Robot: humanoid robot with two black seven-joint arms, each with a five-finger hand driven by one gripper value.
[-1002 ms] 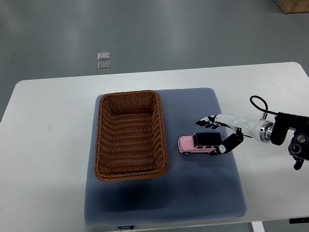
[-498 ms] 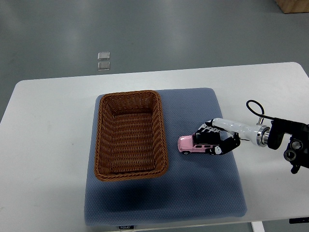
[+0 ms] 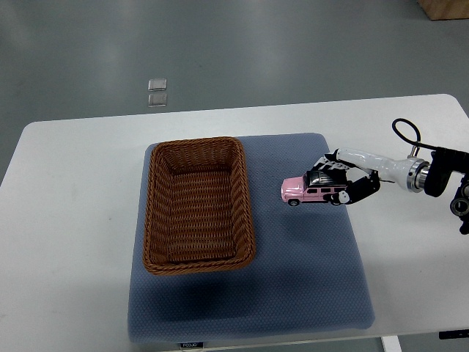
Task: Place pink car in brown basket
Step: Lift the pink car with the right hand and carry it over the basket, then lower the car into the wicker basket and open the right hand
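Note:
The robot's right gripper needs to release the pink car on the middle of the brown basket's bottom (image 3: 192,203). The car is now lifted a little above the mat.
The pink car (image 3: 308,191), a toy with a black roof, is held in my right hand (image 3: 340,182), lifted a little above the blue-grey mat (image 3: 308,279). The hand's fingers are closed around the car's rear half; its front points left toward the basket. The brown wicker basket (image 3: 196,202) stands empty on the left part of the mat, its right rim (image 3: 248,198) a short way left of the car. My right arm (image 3: 425,176) comes in from the right edge. The left arm is out of view.
The mat lies on a white table (image 3: 66,220). Two small clear squares (image 3: 157,92) lie on the grey floor beyond the table. A cardboard box corner (image 3: 445,7) shows at the top right.
My right hand closed on the pink car where it lay on the mat, then lifted it and carried it up and slightly right in the picture.

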